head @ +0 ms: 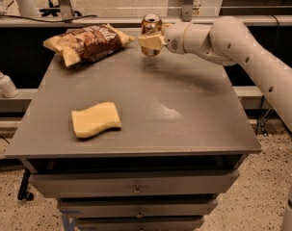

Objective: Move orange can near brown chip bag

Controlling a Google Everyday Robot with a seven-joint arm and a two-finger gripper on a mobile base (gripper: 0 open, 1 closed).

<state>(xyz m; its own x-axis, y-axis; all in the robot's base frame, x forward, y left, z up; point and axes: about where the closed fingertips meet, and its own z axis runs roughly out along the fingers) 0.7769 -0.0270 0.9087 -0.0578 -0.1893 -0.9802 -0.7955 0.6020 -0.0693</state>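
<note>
My gripper has the orange can. It will let go of it on the grey table (pixel 115 60), against the end of the brown chip bag closest to my arm.
The orange can (pixel 151 24) is upright, coppery with a silver top, held at the far middle of the grey table (pixel 184 109). My gripper (pixel 150 41) comes in from the right on a white arm and is shut on the can, its pale fingers (pixel 149 40) across the can's lower half. The can's base looks slightly above the table top. The brown chip bag (pixel 88 43) lies crinkled at the far left of the table, its near end a short gap to the left of the can.
A flat pale-yellow wavy sponge (pixel 96 120) lies at the front left of the table. Drawers (pixel 136 189) sit under the table top. A white pump bottle (pixel 4 83) stands on a ledge to the left. A rail runs behind the table.
</note>
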